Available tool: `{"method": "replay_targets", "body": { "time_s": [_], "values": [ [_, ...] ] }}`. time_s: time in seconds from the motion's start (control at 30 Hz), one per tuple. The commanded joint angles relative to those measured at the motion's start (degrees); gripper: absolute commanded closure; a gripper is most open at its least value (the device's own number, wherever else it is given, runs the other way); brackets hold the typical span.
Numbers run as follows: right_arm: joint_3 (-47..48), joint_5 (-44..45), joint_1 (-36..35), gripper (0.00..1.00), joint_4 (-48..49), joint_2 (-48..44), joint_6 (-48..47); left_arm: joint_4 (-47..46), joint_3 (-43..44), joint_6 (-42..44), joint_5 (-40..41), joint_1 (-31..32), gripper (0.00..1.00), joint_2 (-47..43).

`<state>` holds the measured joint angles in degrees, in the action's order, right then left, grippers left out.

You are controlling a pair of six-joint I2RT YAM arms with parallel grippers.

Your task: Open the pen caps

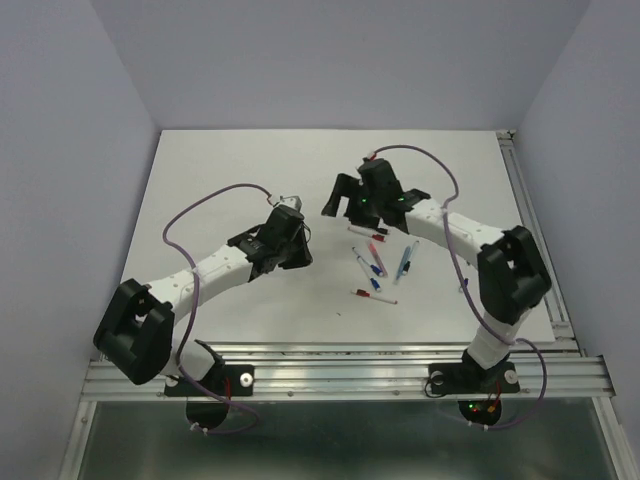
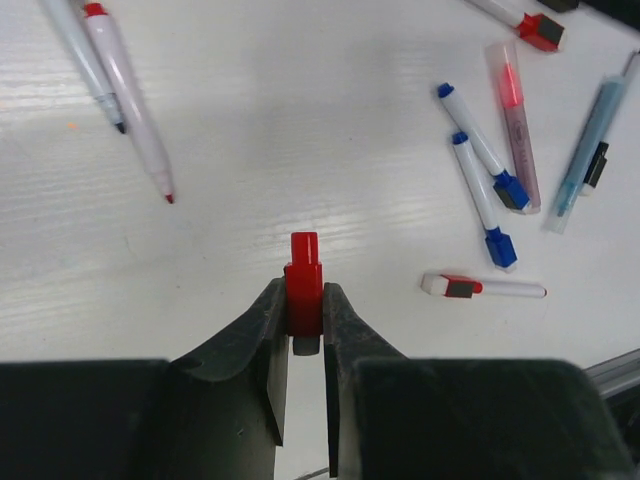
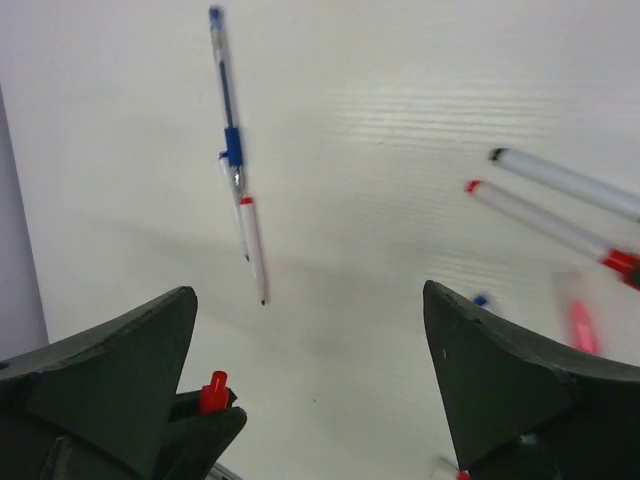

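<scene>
I will grip the red-capped marker nearest the metal rail next with my right gripper, on the middle of its white body (image 1: 379, 298).
A red pen cap (image 2: 303, 285) is pinched between the fingers of my left gripper (image 2: 303, 312), which is shut on it a little above the table. The same cap (image 3: 211, 390) shows at the lower left of the right wrist view. My right gripper (image 3: 308, 300) is open wide and holds nothing. Beyond its fingers lie an uncapped red-tipped pen (image 3: 252, 250) and a blue pen (image 3: 228, 110). From above, the left gripper (image 1: 289, 212) and right gripper (image 1: 340, 197) hang close together over the middle of the table. Two blue-capped markers (image 2: 481, 150) and a red-capped marker (image 2: 480, 287) lie to the right.
A pink highlighter (image 2: 515, 125) and a teal pen (image 2: 585, 150) lie beside the blue-capped markers. Two uncapped pens (image 2: 128, 100) rest at the upper left of the left wrist view. The loose cluster of pens (image 1: 378, 262) sits right of centre on the white table (image 1: 230, 180).
</scene>
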<state>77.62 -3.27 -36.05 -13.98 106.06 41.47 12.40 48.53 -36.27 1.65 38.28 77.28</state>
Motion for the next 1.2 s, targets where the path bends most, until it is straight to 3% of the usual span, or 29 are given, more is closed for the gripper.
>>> {"method": "replay_targets", "body": {
  "time_s": [0.0, 0.3, 0.5, 0.67, 1.0, 1.03, 1.1, 1.17],
  "values": [
    [-8.61, 7.64, 11.32, 0.0, -2.98, -12.26, 3.44, -3.61, 6.64, 2.95, -2.95, 3.19, 1.0, 3.3],
    [-21.8, 26.37, 22.85, 0.0, -10.54, -34.15, 1.41, -2.39, 25.01, 9.19, -6.13, 12.68, 1.0, 22.46],
    [-25.32, 24.1, 31.38, 0.0, -10.9, -38.03, 2.82, 2.97, 44.17, 13.77, -9.03, 18.84, 1.0, 38.2],
    [-26.91, 21.99, 33.41, 0.0, -9.32, -39.35, 4.23, 7.2, 57.97, 15.53, -9.29, 22.45, 1.0, 47.16],
    [-27.26, 22.95, 33.77, 0.0, -10.45, -42.07, 3.7, 12.02, 73.63, 15.79, -18.35, 24.82, 0.74, 61.4],
    [-27.26, 23.65, 33.77, 0.0, -10.89, -42.42, 3.7, 12.46, 74.59, 15.79, -18.52, 24.82, 0.63, 61.76],
    [-27.26, 24.18, 33.77, 0.0, -11.07, -42.78, 3.7, 12.82, 74.52, 15.97, -18.35, 24.82, 0.56, 61.68],
    [-27.18, 24.19, 33.77, 0.0, -11.25, -43.22, 3.7, 11.6, 72.85, 15.97, -18.0, 24.74, 0.43, 60.63]
  ]
}}
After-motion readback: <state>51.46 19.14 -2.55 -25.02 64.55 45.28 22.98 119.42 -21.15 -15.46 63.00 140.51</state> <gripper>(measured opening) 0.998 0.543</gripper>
